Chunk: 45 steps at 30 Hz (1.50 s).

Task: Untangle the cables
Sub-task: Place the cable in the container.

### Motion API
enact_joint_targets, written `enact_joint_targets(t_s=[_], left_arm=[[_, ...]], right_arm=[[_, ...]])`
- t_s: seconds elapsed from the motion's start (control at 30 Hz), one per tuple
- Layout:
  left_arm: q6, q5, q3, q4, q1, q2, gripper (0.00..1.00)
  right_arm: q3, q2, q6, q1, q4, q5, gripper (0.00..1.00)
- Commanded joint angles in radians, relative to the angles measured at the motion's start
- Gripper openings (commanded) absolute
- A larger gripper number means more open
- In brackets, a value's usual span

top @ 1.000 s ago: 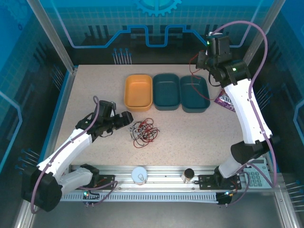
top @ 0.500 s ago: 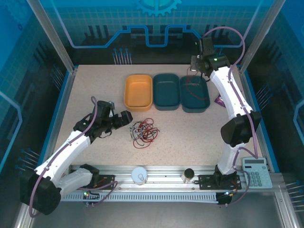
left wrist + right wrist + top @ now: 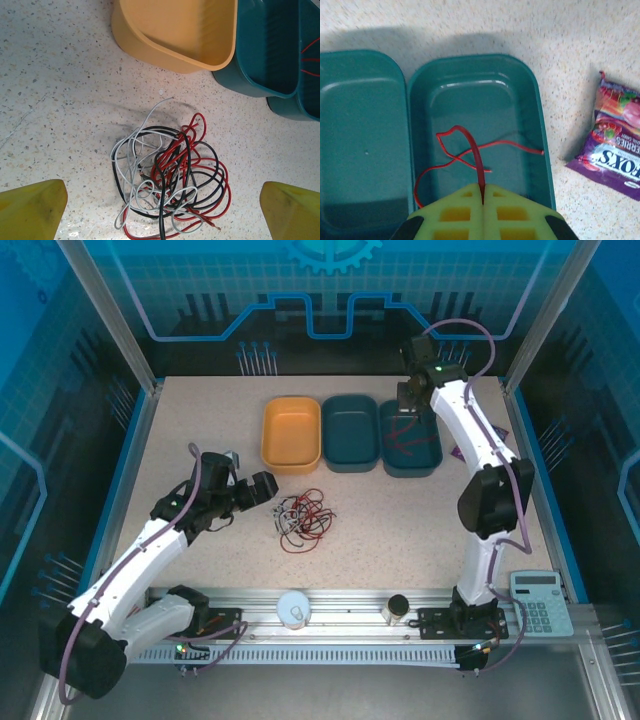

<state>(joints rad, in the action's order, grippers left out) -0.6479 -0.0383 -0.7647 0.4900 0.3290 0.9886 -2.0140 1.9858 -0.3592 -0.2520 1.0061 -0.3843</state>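
Observation:
Next, my right gripper lets go of the red cable on the bottom of the teal bin [image 3: 409, 439] [image 3: 481, 156] nearest the purple candy packet.
The cables [image 3: 303, 516] lie tangled mid-table: red, black and white-grey wires looped through one another [image 3: 170, 175]. My left gripper [image 3: 268, 490] hovers just left of the tangle, open. In the left wrist view its yellow fingertips [image 3: 32, 207] stand wide apart on either side of the heap and touch nothing. My right gripper [image 3: 407, 400] hangs over the right teal bin [image 3: 436, 440], shut on a separate red cable [image 3: 470, 142]. That cable runs from the pinched pads [image 3: 465, 205] down into the bin, its loose loops resting on the bin floor.
An orange bin [image 3: 291, 433] and a middle teal bin [image 3: 350, 430] stand left of the right teal bin [image 3: 540, 125]. A purple candy packet [image 3: 620, 145] lies right of the bins. A calculator [image 3: 543, 602] sits front right. Two small cylinders [image 3: 294, 608] stand on the front rail.
The right arm came down over the right teal bin, carrying the red cable, which now rests in it. The left gripper shifted only slightly.

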Motion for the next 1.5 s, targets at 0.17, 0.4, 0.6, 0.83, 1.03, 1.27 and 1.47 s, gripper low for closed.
enact_joint_targets(t_s=[0.17,0.4,0.6,0.83,1.03,1.27,1.47], left_arm=[[0.015,-0.030,-0.003,-0.007,-0.011,-0.021,0.99],[0.011,-0.034,0.002,-0.019,-0.011,-0.018,0.99],[0.010,-0.034,0.005,-0.022,-0.011,-0.015,0.99],[0.002,-0.034,0.009,-0.027,-0.012,-0.005,0.99],[-0.002,-0.020,0.007,-0.023,-0.013,-0.008,0.99],[-0.002,-0.030,0.004,-0.054,-0.020,-0.009,0.99],[0.002,-0.090,0.010,-0.099,-0.022,-0.002,0.99]], right_arm=[[-0.017,0.090,-0.035,0.074,0.083,0.010,0.00],[-0.012,0.189,-0.031,0.106,0.086,0.065,0.00],[-0.008,0.240,-0.025,0.105,0.076,0.089,0.00],[-0.010,0.232,-0.009,0.104,0.083,0.085,0.17],[0.032,0.130,-0.010,0.104,0.091,0.050,0.39],[0.115,-0.075,-0.019,0.074,0.082,0.027,0.52],[0.191,-0.240,-0.053,-0.034,0.066,0.010,0.55]])
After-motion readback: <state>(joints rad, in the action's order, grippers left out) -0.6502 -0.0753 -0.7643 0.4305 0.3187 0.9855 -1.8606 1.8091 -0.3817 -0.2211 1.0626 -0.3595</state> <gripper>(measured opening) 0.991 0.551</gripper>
